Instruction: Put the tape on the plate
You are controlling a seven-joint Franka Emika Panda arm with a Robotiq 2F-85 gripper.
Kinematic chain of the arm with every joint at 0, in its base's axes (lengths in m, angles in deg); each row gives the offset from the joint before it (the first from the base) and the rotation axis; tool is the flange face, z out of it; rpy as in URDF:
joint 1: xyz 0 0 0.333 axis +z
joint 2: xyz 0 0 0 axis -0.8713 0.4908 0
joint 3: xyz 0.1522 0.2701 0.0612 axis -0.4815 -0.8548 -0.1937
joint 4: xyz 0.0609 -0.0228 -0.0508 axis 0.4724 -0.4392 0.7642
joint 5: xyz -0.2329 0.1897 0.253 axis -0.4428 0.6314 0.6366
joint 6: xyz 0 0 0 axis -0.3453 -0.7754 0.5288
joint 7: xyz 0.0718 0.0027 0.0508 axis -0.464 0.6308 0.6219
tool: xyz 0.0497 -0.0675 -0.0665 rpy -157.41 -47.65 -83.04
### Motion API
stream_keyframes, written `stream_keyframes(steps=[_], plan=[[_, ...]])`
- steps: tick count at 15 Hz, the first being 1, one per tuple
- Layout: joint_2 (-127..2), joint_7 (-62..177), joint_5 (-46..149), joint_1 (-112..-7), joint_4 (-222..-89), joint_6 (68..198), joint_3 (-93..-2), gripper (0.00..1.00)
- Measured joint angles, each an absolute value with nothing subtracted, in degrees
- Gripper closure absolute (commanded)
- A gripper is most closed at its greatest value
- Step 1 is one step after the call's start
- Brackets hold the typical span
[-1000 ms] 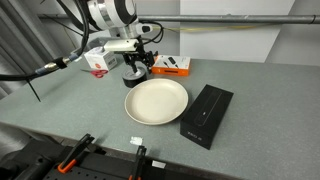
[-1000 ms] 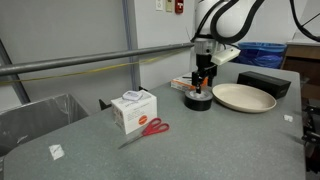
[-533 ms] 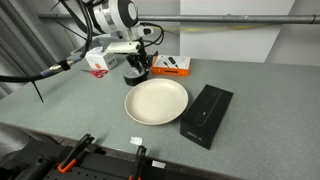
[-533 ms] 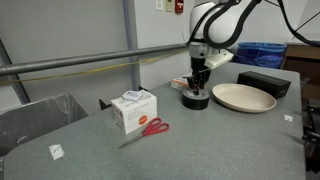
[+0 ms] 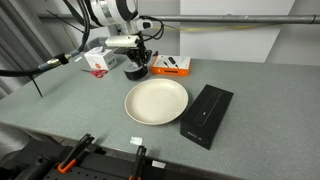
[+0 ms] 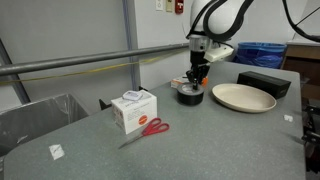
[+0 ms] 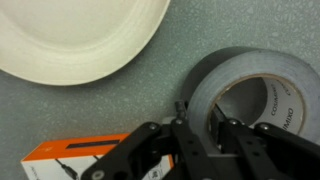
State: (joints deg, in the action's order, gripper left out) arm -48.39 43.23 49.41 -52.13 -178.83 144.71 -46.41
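Next, my gripper lets go of the tape on the cream plate, just off its middle (image 5: 152, 94) (image 7: 104, 12), away from the long black box.
The tape (image 7: 212, 82) is a dark grey roll, seen close up in the wrist view. My gripper (image 7: 198, 126) is shut on its wall, with one finger (image 7: 216, 128) inside the hole and the other outside. In both exterior views the gripper (image 5: 139, 62) (image 6: 197, 80) stands straight down over the tape (image 5: 133, 72) (image 6: 190, 96), just beside the plate. The plate (image 5: 156, 101) (image 6: 244, 97) (image 7: 80, 40) is large, cream and holds nothing.
A long black box (image 5: 206, 115) (image 6: 262, 82) lies on the plate's far side from the tape. An orange-and-white box (image 5: 172, 65) (image 7: 70, 160) sits right behind the tape. A white carton (image 6: 133, 109) and red scissors (image 6: 148, 129) lie further off.
The jaws have closed on the tape's wall. Gripper and tape now sit slightly higher and a little further from the plate than one second ago.
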Motion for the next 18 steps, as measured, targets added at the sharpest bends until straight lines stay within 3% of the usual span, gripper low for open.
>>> stream_keyframes(steps=[9, 18], plan=[[-68.92, 52.45, 49.25, -59.82, -197.40, 145.14, -44.24, 0.93], [-65.54, 55.38, 49.40, -64.78, -199.93, 142.15, -43.58, 0.93]])
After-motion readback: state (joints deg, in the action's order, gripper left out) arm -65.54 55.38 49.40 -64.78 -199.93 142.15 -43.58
